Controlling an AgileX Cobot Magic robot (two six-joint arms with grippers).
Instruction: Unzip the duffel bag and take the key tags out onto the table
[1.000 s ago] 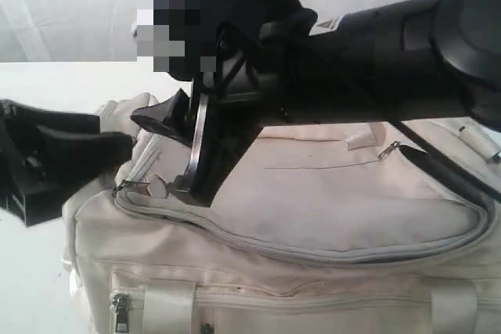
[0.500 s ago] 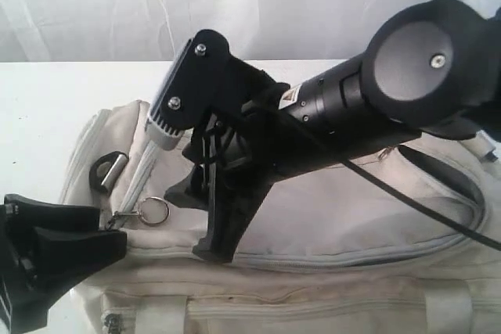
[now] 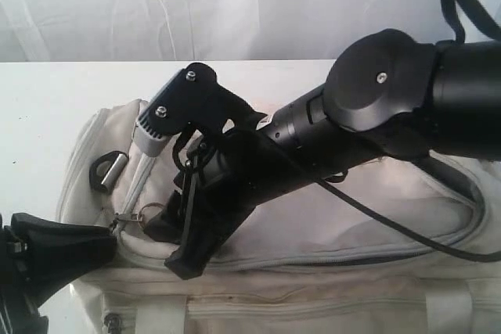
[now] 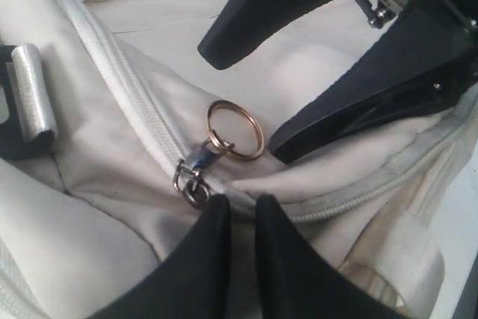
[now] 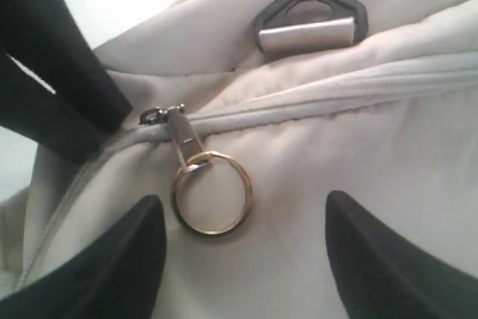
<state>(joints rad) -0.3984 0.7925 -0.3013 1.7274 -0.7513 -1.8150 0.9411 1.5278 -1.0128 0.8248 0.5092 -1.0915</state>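
Note:
With the zip slider at the zip's bend, my right gripper needs to pinch the brass ring [image 3: 148, 212] and pull toward the bag's far side while my left gripper holds the fabric.
The cream duffel bag [image 3: 329, 217] lies on the white table [image 3: 47, 107], its top zip closed. A brass ring [image 5: 213, 192] hangs from the zip slider [image 5: 175, 128] at the bag's left end. My right gripper [image 5: 239, 213] reaches across to it and stands open, one finger on each side of the ring, touching nothing. My left gripper [image 4: 240, 205] is closed to a narrow slit on the bag's fabric right beside the slider [image 4: 196, 181]. In the exterior view the left gripper [image 3: 109, 240] meets the bag's left end. The key tags are hidden.
A black D-ring with a shiny metal bar [image 3: 108, 170] sits on the bag's left end, close to both grippers. The right arm [image 3: 376, 107] crosses over most of the bag. White curtain hangs behind the table.
My left gripper's jaws have closed beside the zip slider. The right gripper has dropped lower over the ring and widened a little.

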